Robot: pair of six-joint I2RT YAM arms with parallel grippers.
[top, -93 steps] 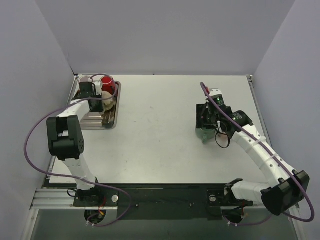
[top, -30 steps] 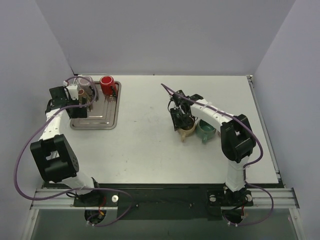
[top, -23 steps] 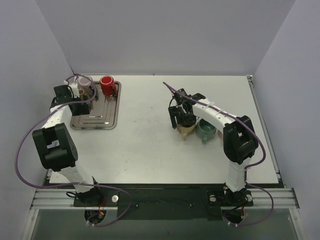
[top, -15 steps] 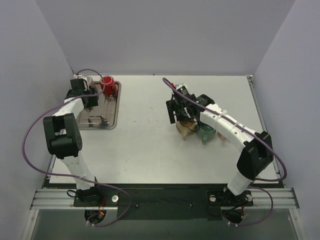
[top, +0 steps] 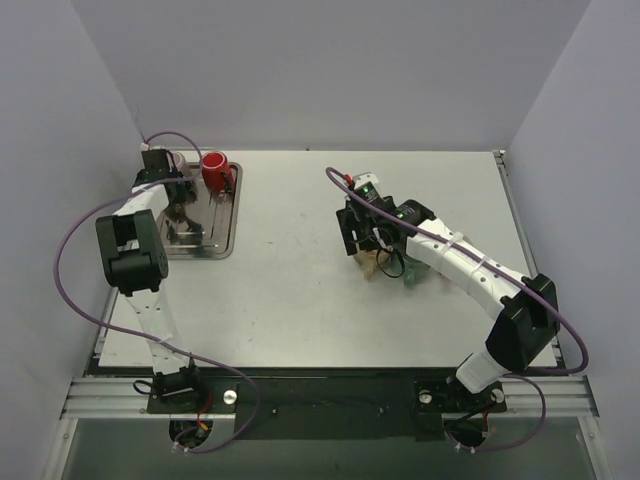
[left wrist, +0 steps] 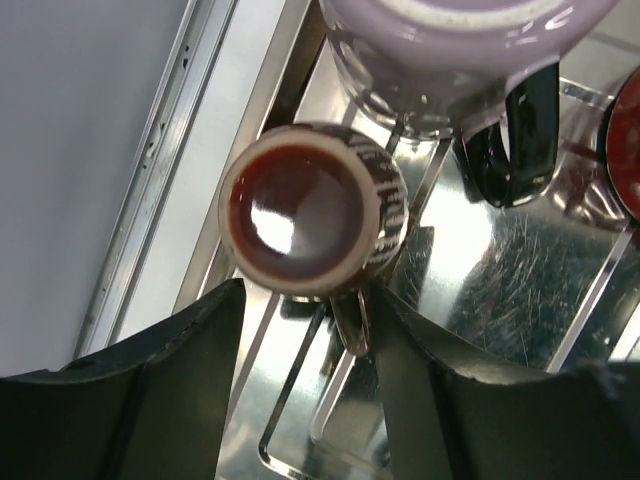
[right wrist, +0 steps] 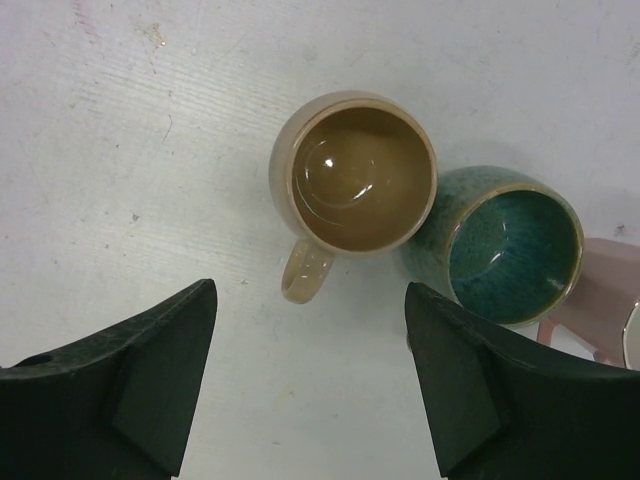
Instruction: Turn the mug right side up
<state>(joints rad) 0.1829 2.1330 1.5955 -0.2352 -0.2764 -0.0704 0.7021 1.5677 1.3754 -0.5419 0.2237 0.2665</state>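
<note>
The patterned mug's handle slants off-centre inside the left gripper's fingers, so the robot should open them, line up straight and grip that handle (left wrist: 352,330) before lifting.
In the left wrist view a small patterned mug (left wrist: 300,208) with a brown inside stands mouth up on the metal tray (left wrist: 500,290). My left gripper (left wrist: 305,400) is open just above it, and the mug's handle lies between the fingers. In the top view the left gripper (top: 180,212) covers that mug. In the right wrist view a tan mug (right wrist: 355,175) stands mouth up on the table, touching a teal mug (right wrist: 512,242), also mouth up. My right gripper (right wrist: 310,400) is open and empty above the tan mug's handle; it also shows in the top view (top: 366,242).
A lavender mug (left wrist: 470,40) and a red mug (top: 213,170) stand at the far end of the tray (top: 222,238). A black handle (left wrist: 520,140) lies by the lavender mug. A pink object (right wrist: 600,300) sits behind the teal mug.
The left gripper has moved from the middle of the tray to over the small mug. The right gripper has shifted slightly over the tan mug, and its arm has swung left.
</note>
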